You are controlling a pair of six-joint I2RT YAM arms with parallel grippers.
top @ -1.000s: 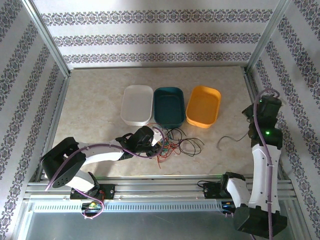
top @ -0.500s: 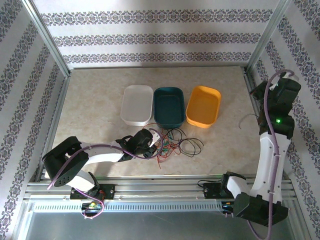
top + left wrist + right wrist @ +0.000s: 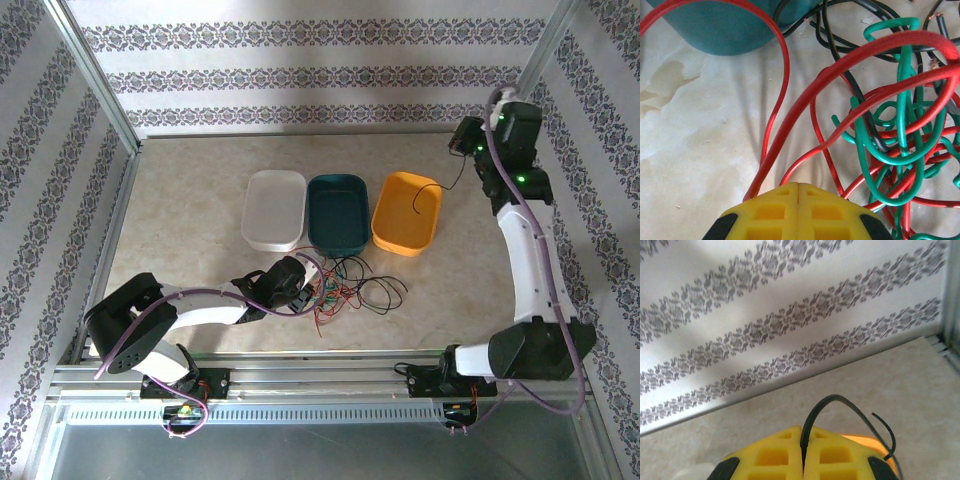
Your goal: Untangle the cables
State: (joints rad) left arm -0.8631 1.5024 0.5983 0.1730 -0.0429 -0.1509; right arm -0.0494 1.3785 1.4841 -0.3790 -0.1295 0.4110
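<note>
The robot's right gripper needs to release the black cable on the bottom of the orange tray (image 3: 404, 207).
The cables (image 3: 345, 285) lie as a tangle of red, green and black wires on the table in front of the teal tray. My left gripper (image 3: 320, 273) sits low at the tangle's left edge. Seen from the left wrist, the yellow fingers (image 3: 770, 210) of that gripper (image 3: 798, 186) are pressed together. Red cables (image 3: 840, 70) run underneath them beside green loops (image 3: 900, 125), and no wire shows in the seam. My right gripper (image 3: 462, 143) is raised at the back right, shut on a single black cable (image 3: 432, 185) that hangs over the orange tray (image 3: 407, 235). This black cable (image 3: 825, 402) arcs out from between that gripper's (image 3: 802, 432) fingers.
Three trays stand in a row mid-table: white (image 3: 273, 208), teal (image 3: 337, 235) and orange. The teal tray's wall (image 3: 720, 25) is close ahead of the left gripper. Patterned walls and metal frame posts (image 3: 525, 75) close in the table; the right arm stands near the back right post.
The right arm swung up and back from the table's right side, carrying the black cable over the orange tray. The left gripper closed the last bit at the tangle.
</note>
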